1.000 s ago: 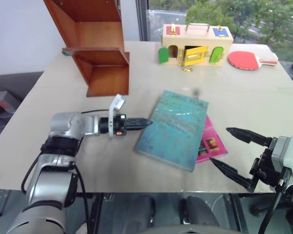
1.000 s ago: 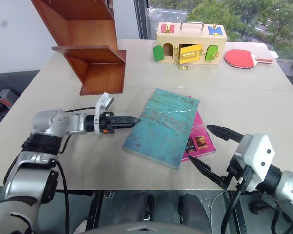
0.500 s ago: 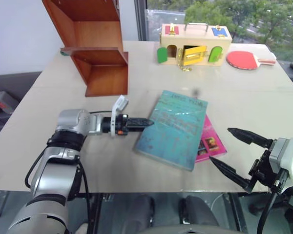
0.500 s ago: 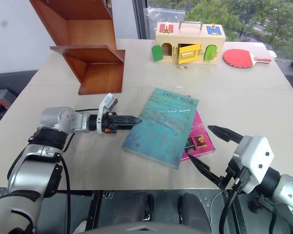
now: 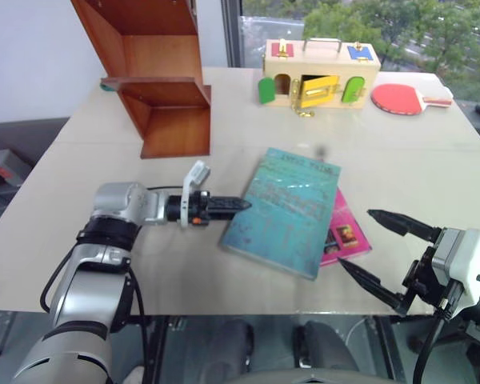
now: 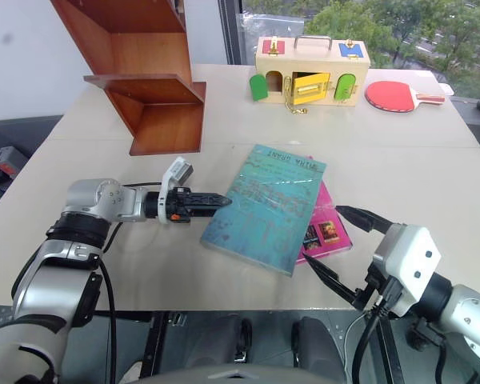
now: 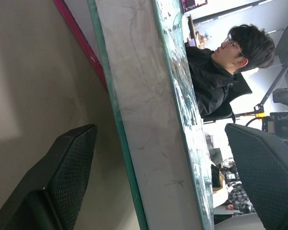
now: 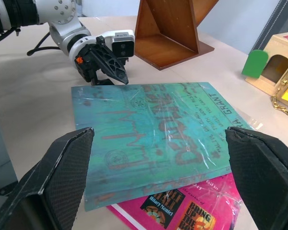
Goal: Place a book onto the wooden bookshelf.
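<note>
Next, I move my right gripper next to the teal-blue book's far edge point(image 5: 317, 161) point(image 8: 236, 111), beside the author's name Mira Grant, and close it there.
The teal-blue book point(image 5: 284, 212) lies flat in the middle of the table, its right part resting on a magenta-pink book point(image 5: 346, 234). My left gripper point(image 5: 238, 205) is level at the book's left edge and open. In the left wrist view that page edge point(image 7: 149, 143) stands between the two fingers point(image 7: 53, 191). My right gripper point(image 5: 356, 238) is open just off the table's near right, beside the pink book's corner and holding nothing. The reddish-brown wooden bookshelf point(image 5: 164, 88) stands at the far left of the table.
A pale wooden box with coloured doors point(image 5: 320, 72) and a red table-tennis paddle point(image 5: 404, 98) lie at the far right. The table's front edge point(image 5: 224, 308) runs just below my right gripper. A seated person point(image 7: 211, 81) in dark clothes is beyond the book.
</note>
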Robot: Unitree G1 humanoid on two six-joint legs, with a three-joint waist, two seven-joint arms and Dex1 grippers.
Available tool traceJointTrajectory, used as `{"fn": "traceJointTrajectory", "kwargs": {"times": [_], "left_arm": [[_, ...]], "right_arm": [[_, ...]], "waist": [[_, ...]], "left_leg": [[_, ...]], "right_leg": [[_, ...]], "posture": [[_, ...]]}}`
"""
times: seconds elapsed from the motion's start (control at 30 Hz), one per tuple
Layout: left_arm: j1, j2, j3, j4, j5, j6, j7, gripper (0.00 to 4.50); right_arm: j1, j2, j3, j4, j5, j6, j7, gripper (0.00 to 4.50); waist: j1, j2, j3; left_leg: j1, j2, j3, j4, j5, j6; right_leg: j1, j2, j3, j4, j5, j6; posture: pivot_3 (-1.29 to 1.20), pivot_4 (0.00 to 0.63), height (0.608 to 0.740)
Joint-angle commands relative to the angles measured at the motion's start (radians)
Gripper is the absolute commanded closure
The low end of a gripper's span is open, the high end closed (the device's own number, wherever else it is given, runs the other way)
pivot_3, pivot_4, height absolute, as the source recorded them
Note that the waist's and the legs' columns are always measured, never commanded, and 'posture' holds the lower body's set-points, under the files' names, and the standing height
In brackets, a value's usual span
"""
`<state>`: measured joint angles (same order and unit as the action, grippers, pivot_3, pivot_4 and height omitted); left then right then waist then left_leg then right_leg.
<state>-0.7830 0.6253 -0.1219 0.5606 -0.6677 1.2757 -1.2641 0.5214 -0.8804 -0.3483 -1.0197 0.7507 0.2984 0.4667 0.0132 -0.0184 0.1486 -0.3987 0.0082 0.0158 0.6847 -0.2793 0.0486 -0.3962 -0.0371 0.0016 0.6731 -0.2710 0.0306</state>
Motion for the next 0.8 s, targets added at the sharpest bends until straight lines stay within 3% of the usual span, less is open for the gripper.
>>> {"fn": "traceJointTrajectory", "kwargs": {"times": [0.03,0.13,0.4,0.67,0.8], "left_arm": [[0.021,0.030,0.035,-0.072,0.002,-0.052,-0.019,0.00],[0.102,0.084,0.072,-0.196,-0.017,-0.135,-0.058,0.00],[0.310,0.169,0.180,-0.440,-0.051,-0.294,-0.126,0.00],[0.572,0.282,0.230,-0.694,-0.106,-0.355,-0.210,0.00],[0.691,0.328,0.262,-0.795,-0.136,-0.362,-0.227,0.00]], "right_arm": [[0.012,-0.005,0.008,-0.027,-0.020,0.045,-0.023,0.02],[-0.014,-0.007,0.077,0.025,-0.156,0.113,-0.060,0.02],[-0.167,0.079,0.216,0.195,-0.332,0.170,-0.106,0.02],[-0.561,0.102,0.289,0.450,-0.357,0.165,0.030,0.02],[-0.831,0.128,0.376,0.726,-0.434,0.140,0.100,1.23]], "waist": [[0.000,0.000,0.000],[-0.005,0.000,0.000],[0.002,0.000,0.001],[-0.009,0.003,0.003],[-0.019,0.005,0.005]], "left_leg": [[0.000,0.000,0.000,0.000,0.000,0.000],[0.000,0.001,0.001,0.000,0.000,0.000],[0.001,0.002,0.001,0.000,0.000,0.000],[0.002,0.001,0.002,-0.001,0.000,0.000],[0.002,0.001,0.003,-0.001,0.000,0.000]], "right_leg": [[0.000,0.000,0.000,0.000,0.000,0.000],[0.000,-0.003,0.001,0.000,0.000,0.000],[-0.001,-0.006,0.001,0.001,0.000,-0.001],[-0.001,-0.008,0.001,0.001,0.000,-0.001],[-0.001,-0.008,0.001,0.001,0.000,-0.001]], "posture": [[0.00,0.150,0.740],[0.00,0.150,0.740],[0.00,0.150,0.740],[0.00,0.150,0.740],[0.00,0.150,0.740]]}}
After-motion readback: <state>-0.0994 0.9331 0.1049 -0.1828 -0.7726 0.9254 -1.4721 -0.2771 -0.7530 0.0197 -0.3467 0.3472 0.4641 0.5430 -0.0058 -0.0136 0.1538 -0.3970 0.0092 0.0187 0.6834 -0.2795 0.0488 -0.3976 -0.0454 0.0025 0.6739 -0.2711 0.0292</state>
